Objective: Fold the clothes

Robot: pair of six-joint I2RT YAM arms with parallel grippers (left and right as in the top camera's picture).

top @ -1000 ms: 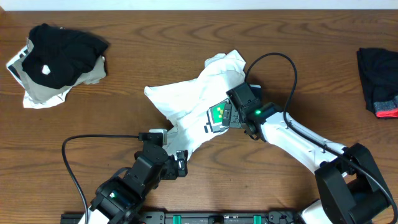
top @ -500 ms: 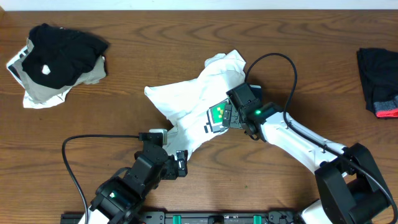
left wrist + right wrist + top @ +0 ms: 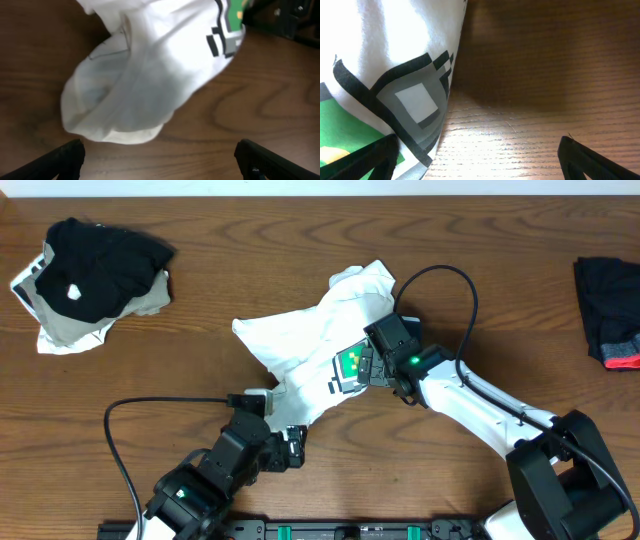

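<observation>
The white T-shirt's near tip has a rounded hem [image 3: 287, 418] [image 3: 142, 131]. My left gripper needs to move to that hem next and close on it there.
The white T-shirt [image 3: 305, 340] lies crumpled in the middle of the wooden table, with its green mark and black print [image 3: 350, 364] on the right side. My left gripper [image 3: 275, 427] is open and empty at the shirt's near tip. In the left wrist view the shirt's rounded hem [image 3: 130, 100] lies just ahead of the spread fingers [image 3: 160, 160]. My right gripper [image 3: 366, 366] is open at the printed edge. In the right wrist view the printed cloth [image 3: 395, 90] hangs by the left finger, and bare wood shows between the fingers [image 3: 480, 160].
A black garment with a white spot [image 3: 100, 265] sits on a beige and white pile at the far left. A black garment with red trim [image 3: 610, 310] lies at the right edge. Black cables loop from both arms over the table [image 3: 500, 260].
My left gripper has shifted slightly to the right, by the shirt's tip. The right arm and the shirt have not moved.
</observation>
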